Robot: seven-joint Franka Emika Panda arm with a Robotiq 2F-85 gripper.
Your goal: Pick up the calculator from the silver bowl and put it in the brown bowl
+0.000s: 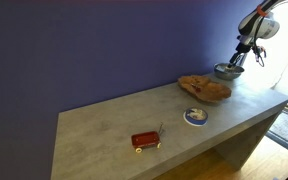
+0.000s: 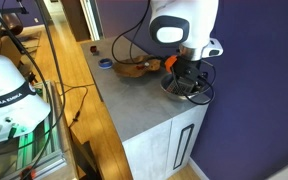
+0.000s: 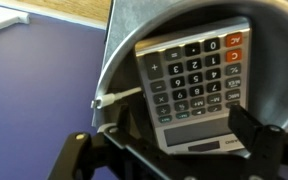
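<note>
The flat calculator nearly fills my gripper's opening, so I should tilt and pinch the thin edge [image 3: 147, 92] near the white cable before lifting.
The grey calculator [image 3: 194, 85] lies keys-up inside the silver bowl [image 3: 134, 25], seen from close in the wrist view. My gripper [image 3: 184, 130] is open, with one finger to each side of the calculator's display end, still above it at about the bowl's rim. In both exterior views the gripper [image 1: 240, 58] [image 2: 187, 76] reaches down over the silver bowl [image 1: 226, 71] [image 2: 182, 90] at the table's end; the calculator's keys show there in the second. The tan-brown bowl [image 1: 204, 88] [image 2: 136, 68] sits right beside the silver bowl.
A small blue-and-white dish [image 1: 195, 116] [image 2: 105, 63] and a red rectangular object [image 1: 146, 140] lie further along the grey table [image 1: 104, 125]. A white cable [image 3: 114, 98] crosses the bowl's rim. A purple wall runs behind the table.
</note>
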